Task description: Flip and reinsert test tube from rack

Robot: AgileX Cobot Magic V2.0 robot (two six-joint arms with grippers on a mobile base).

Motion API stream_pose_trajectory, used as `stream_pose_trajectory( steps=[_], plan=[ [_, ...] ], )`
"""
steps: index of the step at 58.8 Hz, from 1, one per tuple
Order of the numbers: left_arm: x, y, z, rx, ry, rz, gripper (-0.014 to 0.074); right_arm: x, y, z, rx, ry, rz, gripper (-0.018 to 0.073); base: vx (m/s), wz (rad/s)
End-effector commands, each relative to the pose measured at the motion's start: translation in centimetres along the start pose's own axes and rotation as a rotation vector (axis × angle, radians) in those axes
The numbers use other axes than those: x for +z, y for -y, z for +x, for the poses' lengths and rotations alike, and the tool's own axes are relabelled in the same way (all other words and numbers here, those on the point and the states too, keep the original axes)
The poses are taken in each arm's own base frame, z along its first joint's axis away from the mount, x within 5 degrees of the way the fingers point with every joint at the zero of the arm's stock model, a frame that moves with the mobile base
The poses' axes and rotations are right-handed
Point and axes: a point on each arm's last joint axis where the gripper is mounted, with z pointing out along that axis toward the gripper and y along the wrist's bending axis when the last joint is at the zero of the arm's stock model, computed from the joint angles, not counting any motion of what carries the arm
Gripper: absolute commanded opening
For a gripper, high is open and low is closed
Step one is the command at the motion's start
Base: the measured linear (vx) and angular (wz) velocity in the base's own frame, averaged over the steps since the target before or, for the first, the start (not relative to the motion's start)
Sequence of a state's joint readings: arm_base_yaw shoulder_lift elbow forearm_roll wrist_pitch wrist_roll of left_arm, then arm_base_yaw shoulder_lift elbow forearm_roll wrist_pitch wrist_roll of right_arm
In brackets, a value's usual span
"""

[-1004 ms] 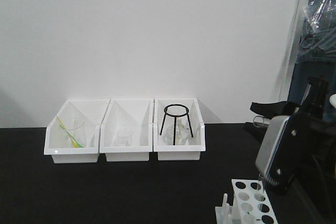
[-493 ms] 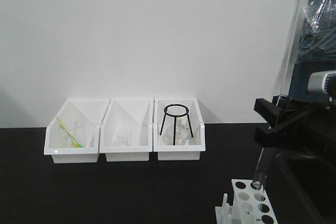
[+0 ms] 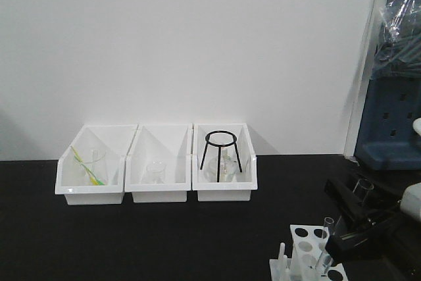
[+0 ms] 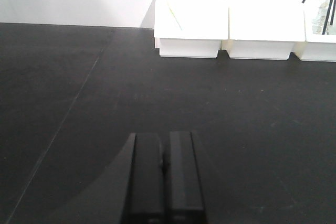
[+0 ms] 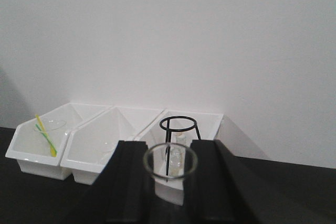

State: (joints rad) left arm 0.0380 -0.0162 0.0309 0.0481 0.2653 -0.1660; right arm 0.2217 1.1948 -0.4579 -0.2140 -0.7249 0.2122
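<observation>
The clear test tube will go down in the white rack's peg-side row (image 3: 314, 276), nearer than the other tube, set there by my right gripper.
The white rack (image 3: 301, 245) stands at the table's front right, with pegs on its left side. A clear tube (image 3: 324, 245) leans in one of its back holes. My right gripper (image 3: 358, 203) is low, just right of the rack, shut on a clear test tube (image 3: 363, 187) with its open mouth up. The right wrist view shows that tube (image 5: 171, 178) between the two black fingers (image 5: 131, 171) of the right gripper (image 5: 170, 145). My left gripper (image 4: 164, 141) is shut and empty over the bare black table, out of the front view.
Three white bins stand in a row at the wall: the left bin (image 3: 89, 191) holds a beaker with a yellow-green stick, the middle bin (image 3: 158, 192) a small beaker, the right bin (image 3: 223, 191) a black tripod (image 3: 222, 151) and glassware. Blue equipment (image 3: 391, 123) stands far right.
My right arm has swung from high over the rack down to its right side. The tube that hung over the rack half a second ago is now lower, still in my right gripper.
</observation>
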Motion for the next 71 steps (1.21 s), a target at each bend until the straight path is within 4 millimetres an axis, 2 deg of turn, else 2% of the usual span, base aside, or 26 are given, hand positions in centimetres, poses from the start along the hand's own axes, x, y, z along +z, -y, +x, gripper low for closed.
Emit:
stream_pose_trajectory(
  steps=[1,14,24,71],
  plan=[
    [-0.1,0.2,-0.7,-0.004,0.092,0.019,-0.0006,0.1,-0.1,-1.9,-0.037,0.135,-0.010,-0.0004,0.00,0.00],
    [-0.1,0.2,-0.7,-0.004,0.092,0.019,-0.0006,1.0,0.1,-0.6,-0.037,0.096,-0.011,-0.0004,0.00,0.00],
    [-0.1,0.2,-0.7,-0.004,0.092,0.019,-0.0006,1.8,0.2,0.3,-0.032,0.127,-0.016,-0.0004,0.00,0.00],
    [-0.1,0.2,-0.7,-0.004,0.092,0.019,-0.0006,4.1,0.4,6.5,-0.029,-0.086,-0.061,-0.0004,0.00,0.00]
  ],
)
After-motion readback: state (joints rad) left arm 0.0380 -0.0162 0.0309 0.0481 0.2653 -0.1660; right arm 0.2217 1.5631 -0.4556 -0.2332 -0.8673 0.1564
